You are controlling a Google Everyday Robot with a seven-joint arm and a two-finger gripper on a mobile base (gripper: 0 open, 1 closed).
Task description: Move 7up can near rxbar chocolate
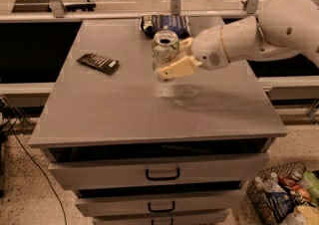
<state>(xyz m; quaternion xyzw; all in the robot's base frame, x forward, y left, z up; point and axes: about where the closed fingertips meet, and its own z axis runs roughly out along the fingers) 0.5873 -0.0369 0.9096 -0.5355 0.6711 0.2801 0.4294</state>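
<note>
My gripper should set the 7up can down on the table (123,62) next to the end of the rxbar chocolate that faces my gripper.
The 7up can (164,49), pale with a silver top, is upright in my gripper (172,62), lifted a little above the grey table top (124,104) near its middle. The gripper's tan fingers (175,69) are shut around the can's lower body; the white arm reaches in from the right. The rxbar chocolate (98,63), a thin dark flat bar with pale lettering, lies on the left part of the table, to the left of the can and apart from it.
A dark blue puffy bag (165,23) lies at the table's back edge, just behind the can. Drawers with black handles (162,174) are below the top. A basket of bottles (284,196) stands on the floor at lower right.
</note>
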